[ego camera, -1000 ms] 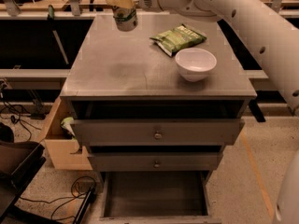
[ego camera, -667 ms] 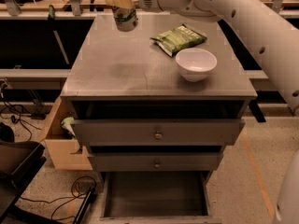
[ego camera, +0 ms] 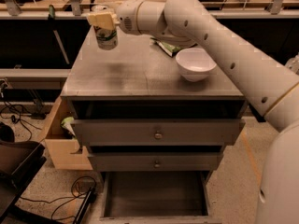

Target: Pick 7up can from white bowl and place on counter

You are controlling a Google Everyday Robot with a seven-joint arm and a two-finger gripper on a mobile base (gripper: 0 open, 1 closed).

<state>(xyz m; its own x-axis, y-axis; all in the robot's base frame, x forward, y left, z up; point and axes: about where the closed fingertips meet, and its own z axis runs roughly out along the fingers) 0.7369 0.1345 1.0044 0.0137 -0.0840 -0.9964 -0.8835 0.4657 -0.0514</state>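
Note:
I should let go of the 7up can on the grey counter [ego camera: 95, 68] close to the counter's side edge above the wooden box.
My gripper [ego camera: 103, 20] is shut on the 7up can [ego camera: 106, 36], a whitish-silver and green can held upright above the far left part of the grey counter [ego camera: 135, 73]. The can hangs below the cream fingers [ego camera: 101, 19], and its dark shadow lies on the counter beneath it. The white bowl [ego camera: 195, 64] stands empty on the right side of the counter, well to the right of the can. My white arm [ego camera: 219, 45] reaches in from the right, passing above the bowl.
A flat green snack bag [ego camera: 164, 47] lies behind the bowl, partly hidden by my arm. The cabinet's bottom drawer [ego camera: 156, 195] is pulled open. A wooden box [ego camera: 63, 139] stands at the cabinet's left, with cables on the floor.
The view has not moved. The gripper with the can now sits more to the left and lower over the counter's left side.

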